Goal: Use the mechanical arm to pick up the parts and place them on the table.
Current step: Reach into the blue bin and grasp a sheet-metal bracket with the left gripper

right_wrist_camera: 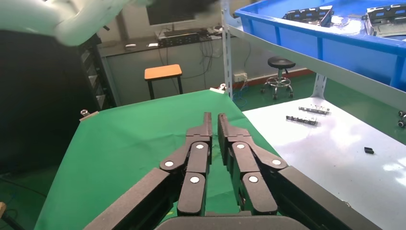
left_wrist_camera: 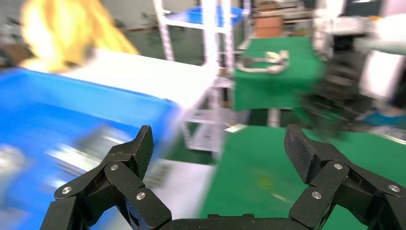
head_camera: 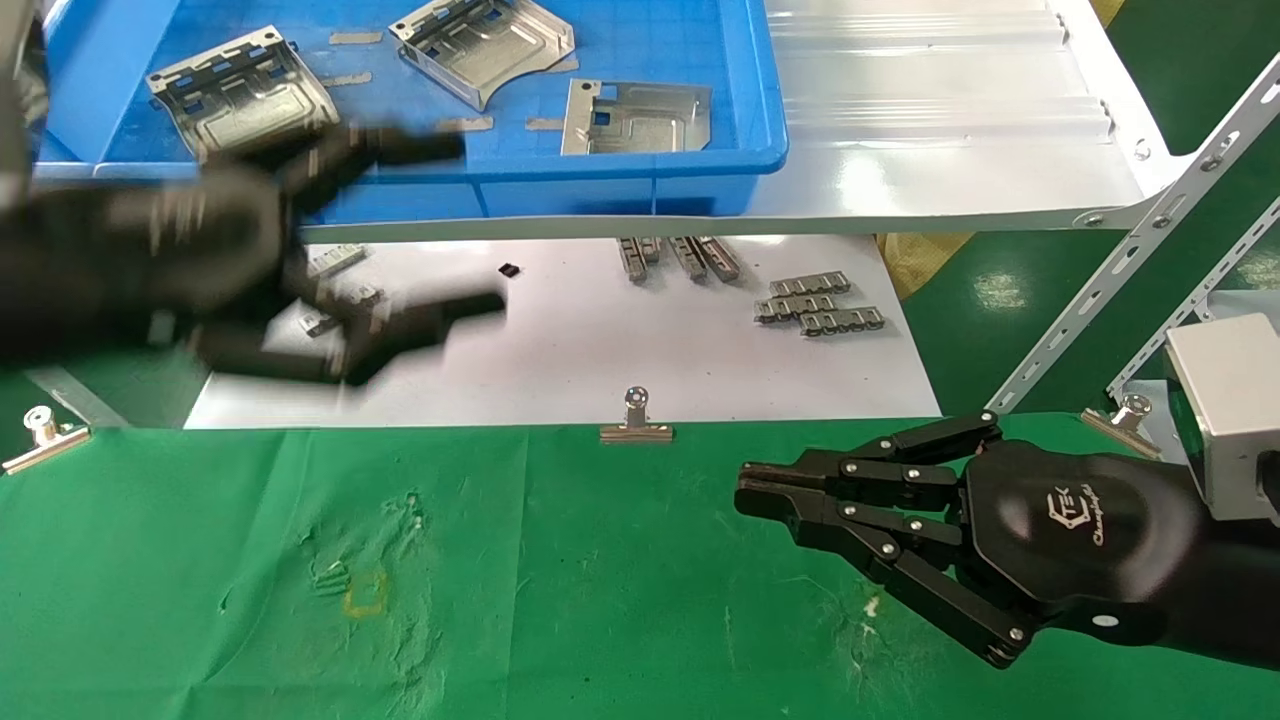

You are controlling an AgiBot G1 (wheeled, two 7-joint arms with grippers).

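Note:
The silvery part at the back of the blue bin has a bent, slotted edge (head_camera: 431,16). My left gripper closes on it next.
Three silvery parts lie in the blue bin (head_camera: 560,165) on the shelf: one at the left (head_camera: 245,95), one at the back (head_camera: 485,45), one at the right (head_camera: 640,118). My left gripper (head_camera: 465,228) hangs motion-blurred in front of the bin's near wall, above the white sheet. It is open (left_wrist_camera: 220,143) and nothing is between its fingers. The green table (head_camera: 560,600) fills the foreground. My right gripper (head_camera: 745,492) hangs high over the table at the right, shut and holding nothing (right_wrist_camera: 215,120).
The glossy white shelf (head_camera: 950,150) carries the bin, with slanted metal braces (head_camera: 1150,260) at its right. Small grey strips (head_camera: 815,305) lie on the white sheet (head_camera: 600,350). Binder clips (head_camera: 636,420) hold the cloth's far edge. A yellow square outline (head_camera: 365,595) marks the cloth.

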